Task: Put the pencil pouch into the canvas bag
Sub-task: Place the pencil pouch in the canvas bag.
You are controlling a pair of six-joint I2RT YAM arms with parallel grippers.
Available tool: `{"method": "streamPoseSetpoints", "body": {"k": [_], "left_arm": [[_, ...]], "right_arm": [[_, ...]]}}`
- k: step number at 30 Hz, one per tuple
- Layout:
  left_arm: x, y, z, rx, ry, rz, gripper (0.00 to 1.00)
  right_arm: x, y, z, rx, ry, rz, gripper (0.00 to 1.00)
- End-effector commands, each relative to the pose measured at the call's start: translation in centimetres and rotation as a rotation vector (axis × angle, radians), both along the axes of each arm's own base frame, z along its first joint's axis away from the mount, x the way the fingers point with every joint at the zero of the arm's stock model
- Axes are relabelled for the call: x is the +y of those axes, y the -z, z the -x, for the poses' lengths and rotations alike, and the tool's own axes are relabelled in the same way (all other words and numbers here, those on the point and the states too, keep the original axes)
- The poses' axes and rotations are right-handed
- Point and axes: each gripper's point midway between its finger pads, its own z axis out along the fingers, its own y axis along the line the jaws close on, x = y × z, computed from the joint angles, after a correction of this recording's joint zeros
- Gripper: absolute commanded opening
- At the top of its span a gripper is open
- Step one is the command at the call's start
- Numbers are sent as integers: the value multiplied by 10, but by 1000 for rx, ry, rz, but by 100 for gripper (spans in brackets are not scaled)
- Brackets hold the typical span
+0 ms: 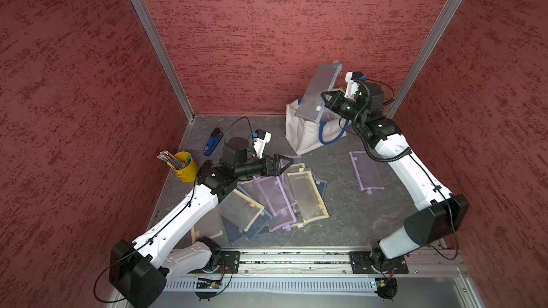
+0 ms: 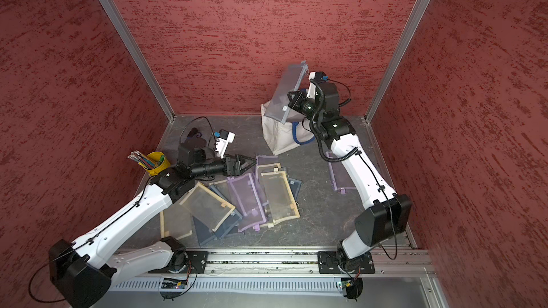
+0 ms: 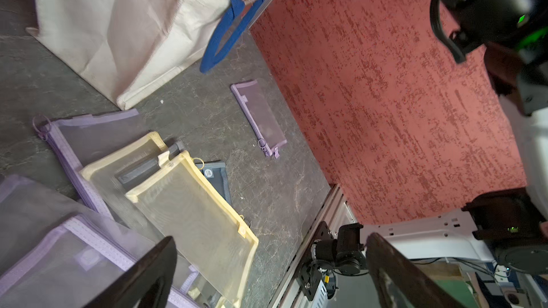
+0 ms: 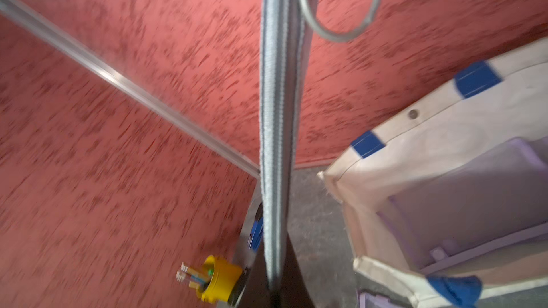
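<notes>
I will move my left gripper next to the top yellow pouch beside the purple pouch and grab the middle of its long edge (image 1: 295, 197) (image 3: 178, 245) opposite the zip.
A grey-blue mesh pencil pouch (image 1: 318, 90) (image 2: 283, 90) hangs tilted in the air over the open mouth of the off-white canvas bag (image 1: 307, 136) (image 2: 277, 140). My right gripper (image 1: 325, 99) (image 2: 291, 99) is shut on its zip edge (image 4: 277, 143), pinched at the jaws (image 4: 275, 293). The bag (image 4: 400, 149) stands at the back with blue handles, and a purple pouch (image 4: 474, 191) lies inside it. My left gripper (image 1: 286, 166) (image 2: 251, 163) (image 3: 271, 240) stands open and empty above the pile of pouches; the bag (image 3: 118, 40) is beyond it.
Several mesh pouches, purple, yellow and blue-grey, lie piled mid-table (image 1: 275, 197) (image 2: 252, 200). One purple pouch (image 1: 366, 171) (image 3: 259, 117) lies alone by the right arm. A yellow pencil bucket (image 1: 186, 167) and a blue tool (image 1: 212, 143) sit at the back left.
</notes>
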Motion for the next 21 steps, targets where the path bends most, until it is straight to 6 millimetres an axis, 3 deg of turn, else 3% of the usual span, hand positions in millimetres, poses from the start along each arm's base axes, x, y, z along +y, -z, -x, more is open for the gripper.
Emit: {"method": "streamPoseSetpoints", "body": {"k": [1, 8, 17, 21], "left_arm": [[-10, 2, 6, -48, -7, -63, 100], [-35, 3, 22, -84, 53, -102, 100], [-31, 2, 18, -97, 19, -131, 100], [-29, 6, 15, -89, 7, -143, 100]], "right_arm": [[-41, 9, -30, 73, 282, -51, 0], [-55, 45, -66, 158, 427, -55, 0], [-49, 114, -80, 285, 451, -78, 0], [-46, 134, -83, 326, 441, -57, 0]]}}
